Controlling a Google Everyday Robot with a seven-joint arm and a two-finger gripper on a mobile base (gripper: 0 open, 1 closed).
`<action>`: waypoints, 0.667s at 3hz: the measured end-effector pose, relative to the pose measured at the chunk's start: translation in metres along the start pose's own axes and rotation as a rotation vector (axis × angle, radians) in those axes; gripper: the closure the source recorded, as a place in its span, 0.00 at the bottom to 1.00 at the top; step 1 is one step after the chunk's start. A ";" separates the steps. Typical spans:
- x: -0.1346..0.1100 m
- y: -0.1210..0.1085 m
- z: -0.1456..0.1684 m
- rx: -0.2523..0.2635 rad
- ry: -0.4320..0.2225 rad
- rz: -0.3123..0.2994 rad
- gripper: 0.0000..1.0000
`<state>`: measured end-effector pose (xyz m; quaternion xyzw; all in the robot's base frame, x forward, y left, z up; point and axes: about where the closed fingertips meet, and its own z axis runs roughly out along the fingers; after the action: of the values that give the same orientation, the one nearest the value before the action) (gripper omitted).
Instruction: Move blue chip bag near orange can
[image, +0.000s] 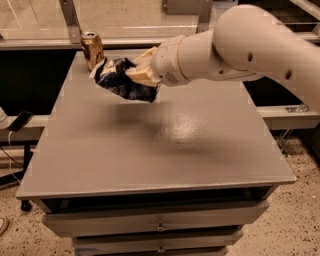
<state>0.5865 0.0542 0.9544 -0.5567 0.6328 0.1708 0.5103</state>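
I need to set the blue chip bag on the grey table's far end (112, 70), close beside the orange can, with my gripper.
The blue chip bag (118, 79) is dark navy with white lettering and hangs crumpled above the grey table (150, 150), held off the surface. My gripper (140, 74) is shut on the bag's right side, its cream fingers pinching it. The orange can (92, 49) stands upright at the table's far left corner, just left of and behind the bag. The bag's left edge is very close to the can; I cannot tell whether they touch.
The table has drawers (160, 225) below its front edge. A glass railing with metal posts (70, 20) runs behind the table. A dark shelf (290, 112) lies to the right. My white arm (250, 45) spans the upper right.
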 end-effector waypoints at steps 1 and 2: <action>-0.003 -0.019 0.042 -0.002 -0.016 -0.060 1.00; 0.001 -0.041 0.084 -0.008 0.018 -0.134 1.00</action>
<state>0.6610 0.1059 0.9324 -0.6013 0.5979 0.1338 0.5128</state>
